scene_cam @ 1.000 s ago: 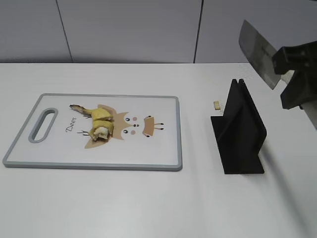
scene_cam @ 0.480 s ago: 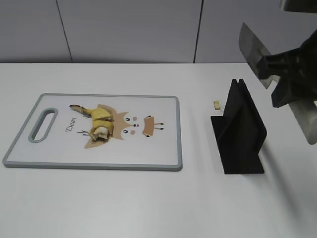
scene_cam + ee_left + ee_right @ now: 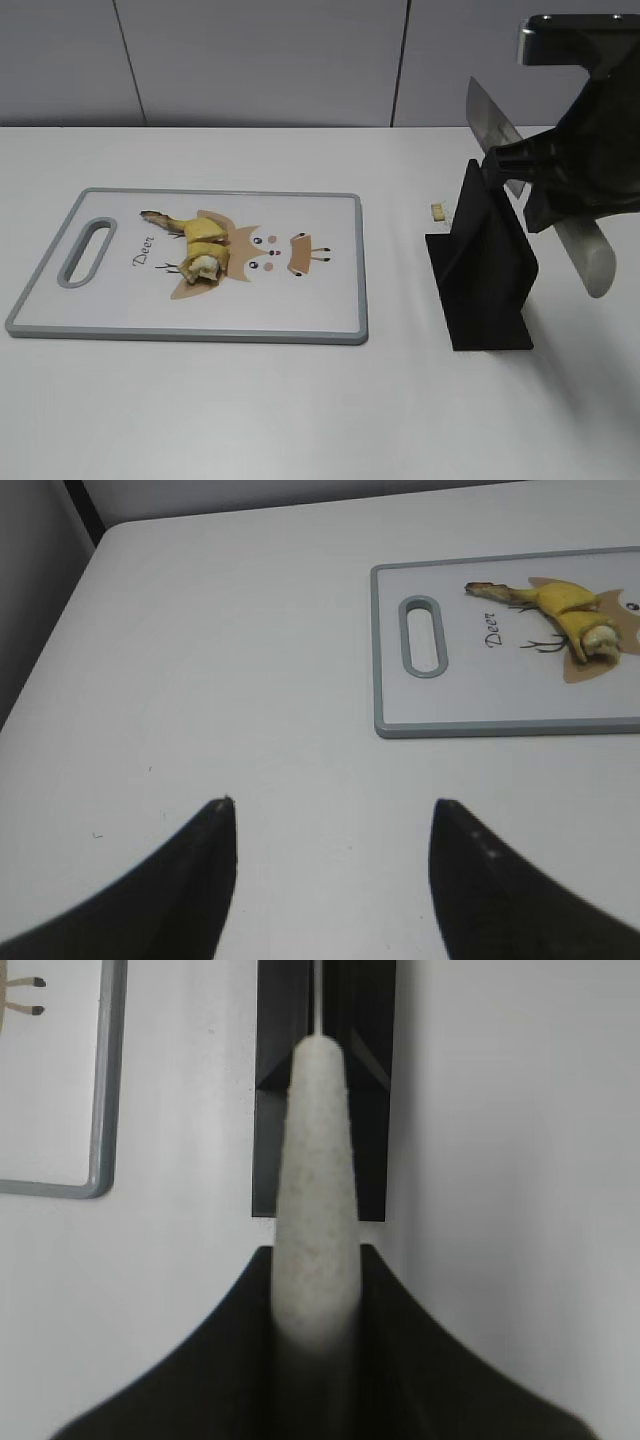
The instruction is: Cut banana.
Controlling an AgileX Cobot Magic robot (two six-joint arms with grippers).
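Observation:
Next, my right gripper lets go of the knife once its blade is in the slot of the black knife stand (image 3: pixel 516 222) (image 3: pixel 319 1026).
The banana (image 3: pixel 200 246), a short yellow stub with a dark stem tip and pale cut end, lies on the deer print of the grey-rimmed cutting board (image 3: pixel 300 305). It also shows in the left wrist view (image 3: pixel 578 618) on the board (image 3: pixel 480 695). My right gripper (image 3: pixel 545 190) is shut on the pale handle (image 3: pixel 315 1180) of a knife; its blade (image 3: pixel 490 125) slants above the slot of the black knife stand (image 3: pixel 485 275). My left gripper (image 3: pixel 332 805) is open and empty over bare table, well left of the board, out of the exterior view.
A tiny pale crumb (image 3: pixel 437 211) lies on the white table just left of the stand. The stand also shows in the right wrist view (image 3: pixel 365 1080), with the board's corner (image 3: pixel 100 1110) to its left. A grey wall runs behind the table.
My right gripper has carried the knife leftward and lower, from right of the stand toward its slot. The banana, board and crumb have not moved.

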